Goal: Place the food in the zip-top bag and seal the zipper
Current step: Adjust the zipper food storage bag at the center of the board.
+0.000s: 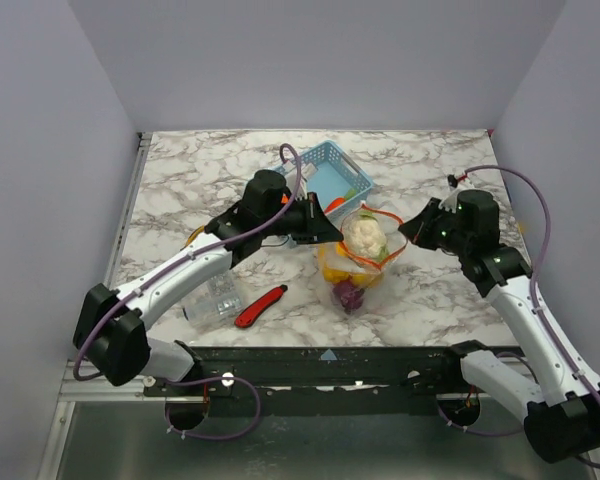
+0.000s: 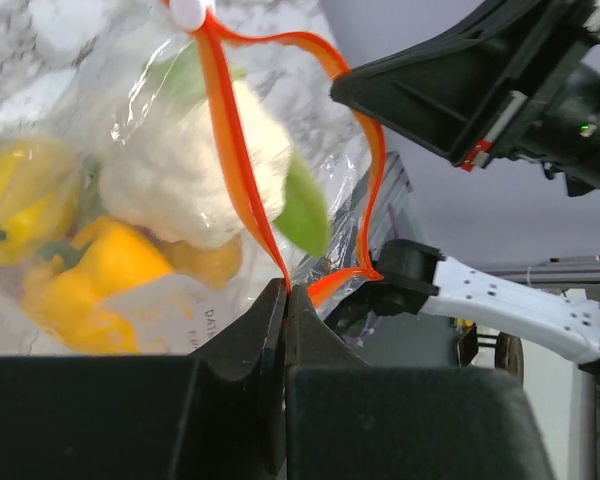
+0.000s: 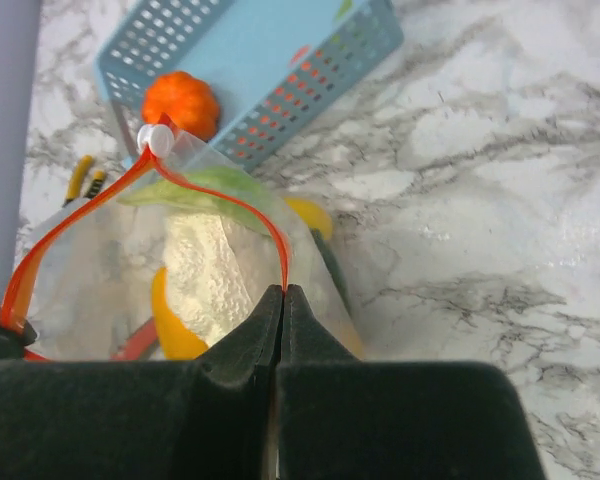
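Note:
The zipper loop is wide open and my left gripper holds it far from the white slider, so next I open my left gripper and grab the part of the zipper (image 2: 212, 52) next to the slider.
The clear zip-top bag (image 1: 360, 262) stands in the middle of the table, held up between both grippers. Inside it are a white cauliflower (image 1: 365, 238), yellow pieces (image 2: 100, 270) and a purple piece (image 1: 350, 295). The orange-red zipper (image 2: 235, 170) forms an open loop, with a white slider (image 3: 158, 138) at its far end. My left gripper (image 2: 286, 290) is shut on the zipper strip at the bag's left side. My right gripper (image 3: 283, 292) is shut on the strip at the right side. An orange fruit (image 3: 180, 100) lies at the blue basket's near corner, outside the bag.
The blue lattice basket (image 1: 355, 172) stands just behind the bag. A red utility knife (image 1: 260, 306) and a clear ridged box (image 1: 212, 298) lie at the front left under my left arm. The table's front edge runs close in front of the bag's base.

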Robot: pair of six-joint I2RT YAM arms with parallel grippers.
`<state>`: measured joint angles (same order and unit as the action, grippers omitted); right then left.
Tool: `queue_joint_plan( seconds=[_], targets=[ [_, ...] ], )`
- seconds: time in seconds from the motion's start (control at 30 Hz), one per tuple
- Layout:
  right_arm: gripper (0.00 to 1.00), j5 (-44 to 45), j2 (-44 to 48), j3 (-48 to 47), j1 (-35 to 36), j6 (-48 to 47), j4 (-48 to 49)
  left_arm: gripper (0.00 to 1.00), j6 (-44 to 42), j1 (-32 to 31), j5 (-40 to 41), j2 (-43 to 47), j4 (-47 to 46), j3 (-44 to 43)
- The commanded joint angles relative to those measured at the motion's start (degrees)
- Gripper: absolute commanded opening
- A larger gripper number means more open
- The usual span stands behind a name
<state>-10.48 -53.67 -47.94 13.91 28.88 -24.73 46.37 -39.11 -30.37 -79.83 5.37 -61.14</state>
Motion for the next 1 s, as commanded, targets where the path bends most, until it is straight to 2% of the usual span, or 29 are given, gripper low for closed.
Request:
queue_joint_plan(
  seconds=[0.0, 0.1, 0.33, 0.4, 0.5, 0.6, 0.73, 0.97],
  targets=[
    [0.0, -1.4, 3.36, -8.14, 0.03, -1.82, -2.59, 0.0, -2.28, -0.13, 1.11, 7.12, 2.76, -6.53],
    [0.0, -3.14, 3.91, -8.99, 0.04, -0.84, -1.53, 0.0, -1.95, 0.0, 2.26, 8.08, 3.77, -6.64],
    [0.0, 0.85, 1.94, 1.31, 0.06, 0.39, 4.25, 0.0, -0.46, 1.82, 3.87, 5.11, 3.32, 0.05],
    [0.0, -0.68, 0.34, 1.6, -0.01, 0.69, 4.62, 0.0, -2.1, 2.12, 3.39, 2.92, 5.39, -1.11],
    [0.0, -7.65, -0.25, -0.81, 0.0, 2.35, 5.8, 0.0, -3.34, 2.56, -0.3, 0.56, 7.83, -5.43],
    [0.0, -12.97, 0.72, -4.97, 0.05, 4.12, 5.86, 0.0, -2.62, 2.22, -0.83, 2.39, 7.3, -8.7],
    [0.0, -13.77, 3.41, -7.91, 0.04, 5.33, 4.96, 0.0, -1.92, 1.6, -1.07, 4.62, 7.38, -11.84],
    [0.0, -12.6, 5.06, 2.88, 0.01, 9.56, 10.32, 0.0, -1.58, 1.56, -0.76, 2.11, 4.94, -6.0]
  ],
)
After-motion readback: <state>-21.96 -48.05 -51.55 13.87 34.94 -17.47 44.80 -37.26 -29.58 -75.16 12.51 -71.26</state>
